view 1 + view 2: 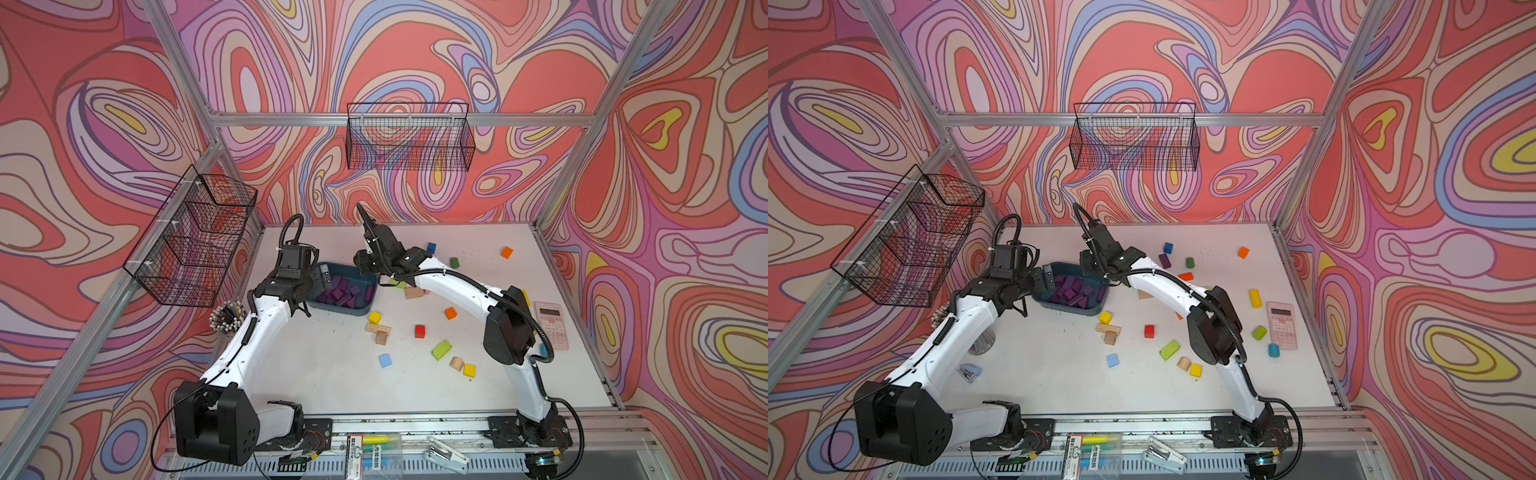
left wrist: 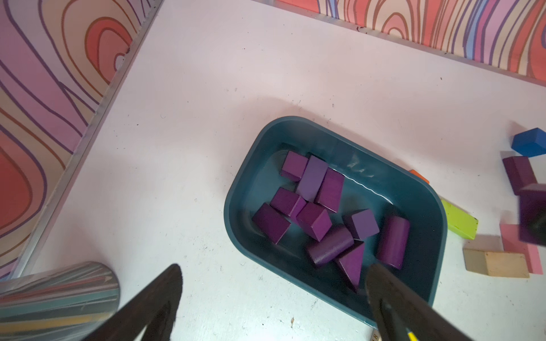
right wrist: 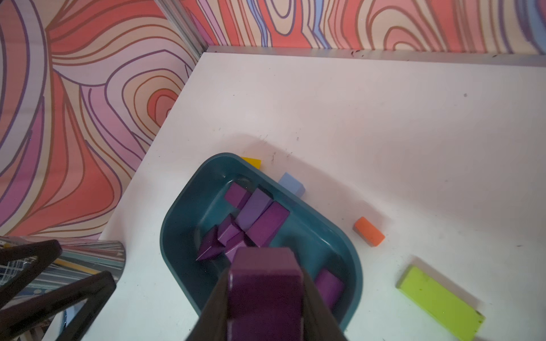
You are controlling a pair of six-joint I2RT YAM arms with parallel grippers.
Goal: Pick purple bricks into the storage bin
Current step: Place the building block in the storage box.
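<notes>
Next, my right gripper lets go of the dark purple brick on the purple bricks (image 1: 344, 283) (image 3: 262, 231) near the back side of the storage bin.
The teal storage bin (image 1: 337, 310) (image 1: 1059, 305) sits at the table's back left with several purple bricks (image 1: 345, 291) (image 2: 313, 218) lying inside. My right gripper (image 3: 265, 274) (image 1: 368, 266) hovers over the bin's right end, shut on a dark purple brick (image 3: 264, 307) that fills the gap between its fingers. My left gripper (image 2: 274, 271) (image 1: 322, 282) is open and holds nothing. It stands over the bin's left rim (image 2: 236, 189). One more purple brick (image 1: 1165, 260) (image 2: 518, 174) lies on the table right of the bin.
Coloured blocks are scattered right of and in front of the bin, among them a lime slab (image 3: 440, 301) and an orange block (image 3: 369, 231). A pen cup (image 1: 226, 318) stands left of the bin. A pink calculator (image 1: 550, 318) lies at the right. Wire baskets (image 1: 195, 241) (image 1: 409, 137) hang on the walls.
</notes>
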